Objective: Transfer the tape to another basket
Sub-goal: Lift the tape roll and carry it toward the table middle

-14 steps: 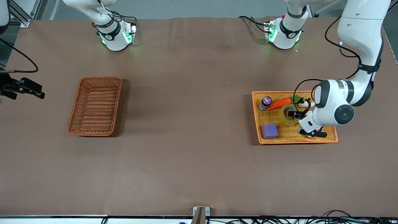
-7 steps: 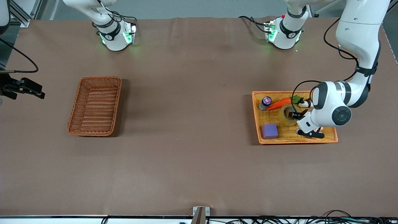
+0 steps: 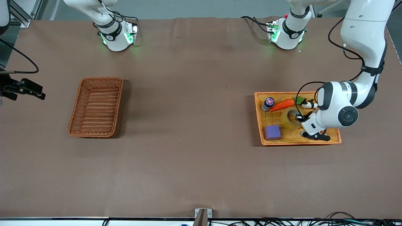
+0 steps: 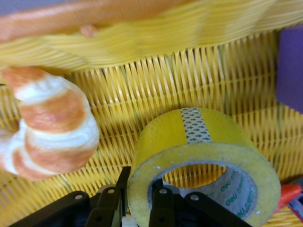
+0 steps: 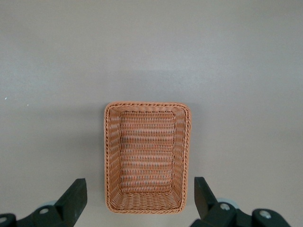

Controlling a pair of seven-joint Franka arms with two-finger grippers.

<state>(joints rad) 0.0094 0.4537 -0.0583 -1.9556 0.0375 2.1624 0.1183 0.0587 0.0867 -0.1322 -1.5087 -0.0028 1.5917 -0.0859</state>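
Next, my left gripper sets the tape, still down in the orange-yellow tray, free on the brown table, at a spot about midway (image 3: 180, 111) between the basket and the tray.
The tape (image 3: 288, 121), a yellowish roll, lies in the flat orange-yellow tray (image 3: 259, 119) at the left arm's end of the table. My left gripper (image 3: 300, 118) is down in the tray and shut on the roll's wall. In the left wrist view the tape (image 4: 199, 142) has one finger of my left gripper (image 4: 141, 187) inside the hole and one outside. The reddish-brown basket (image 3: 75, 106) stands empty at the right arm's end. My right gripper (image 3: 31, 91) waits open, high above the basket (image 5: 110, 156), with its fingers (image 5: 75, 198) wide apart.
The tray also holds a toy carrot (image 3: 282, 104), a small bottle (image 3: 268, 103) and a purple block (image 3: 272, 132). An orange-and-white striped toy (image 4: 52, 123) lies beside the tape. Brown table between tray and basket.
My left gripper has shifted slightly in the tray, and the tape has moved a little toward the front camera with it. The right arm has not moved.
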